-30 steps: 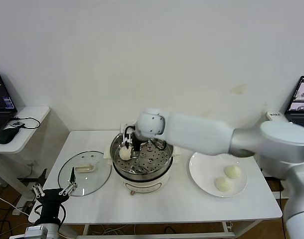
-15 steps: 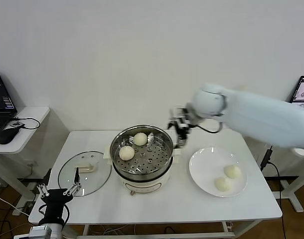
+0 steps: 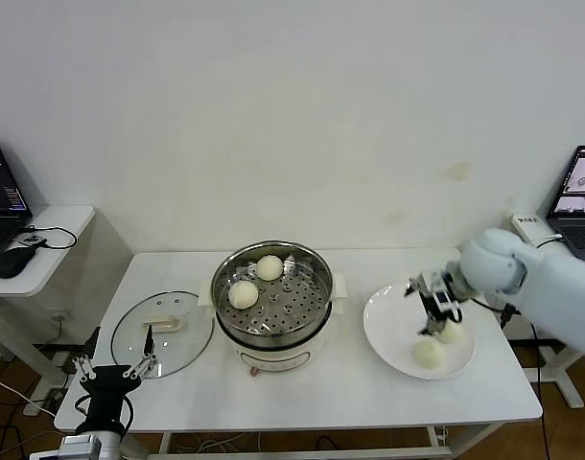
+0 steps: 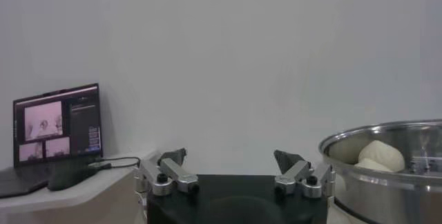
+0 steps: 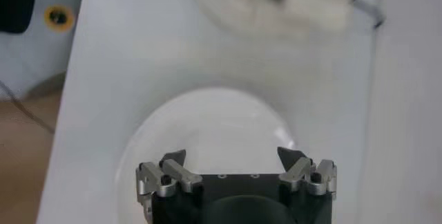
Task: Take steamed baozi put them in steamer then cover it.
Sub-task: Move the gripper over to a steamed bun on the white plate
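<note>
I will next close my right gripper around the sides of the front baozi (image 3: 429, 354) on the white plate, the one nearer the table's front edge.
The steamer (image 3: 273, 316) stands mid-table with two baozi on its tray, one at the back (image 3: 269, 267) and one at the left (image 3: 243, 294). Two more baozi (image 3: 449, 332) (image 3: 428, 354) lie on the white plate (image 3: 381, 335) to its right. My right gripper (image 3: 430, 309) hovers open and empty just above the plate, close to the nearer-back bun. In the right wrist view the gripper (image 5: 231, 156) is open over bare plate (image 5: 200, 122). The glass cover (image 3: 163, 333) lies flat on the table left of the steamer. My left gripper (image 3: 110, 369) is parked open above the table's front left edge.
In the left wrist view the left gripper (image 4: 233, 166) is open, with the steamer (image 4: 387, 177) and a bun (image 4: 380, 156) off to one side and a laptop (image 4: 59, 122) beyond. A side table with a mouse (image 3: 14, 259) stands far left. Another laptop (image 3: 580, 196) is far right.
My right arm left a baozi in the steamer, withdrew and swung right, and now hovers open over the plate. The steamer holds two buns. The left arm stayed parked.
</note>
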